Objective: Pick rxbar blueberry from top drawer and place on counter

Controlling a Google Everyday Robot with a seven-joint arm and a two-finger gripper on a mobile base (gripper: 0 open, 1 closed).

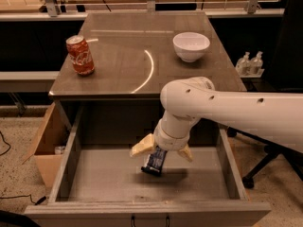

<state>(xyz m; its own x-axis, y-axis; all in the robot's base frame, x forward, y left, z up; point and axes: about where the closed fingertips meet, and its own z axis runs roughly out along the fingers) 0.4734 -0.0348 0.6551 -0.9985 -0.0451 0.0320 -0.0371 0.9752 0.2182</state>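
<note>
Next, the gripper closes on the middle of the rxbar blueberry [153, 161] in the top drawer, just behind that bar's near end.
The top drawer [66, 164] stands pulled open below the counter [123, 56]. My gripper [160, 151] hangs inside the drawer, over its middle, on a white arm that reaches in from the right. Its pale fingers [142, 147] are open over the rxbar blueberry [155, 161], a dark blue-black bar with white lettering. The bar lies below the fingers, on the drawer floor, with its shadow beside it.
On the counter a red soda can [80, 55] stands at the left and a white bowl [191, 46] at the back right. A cardboard box [45, 143] sits on the floor left of the drawer. Small bottles [249, 63] stand to the right, by a dark chair.
</note>
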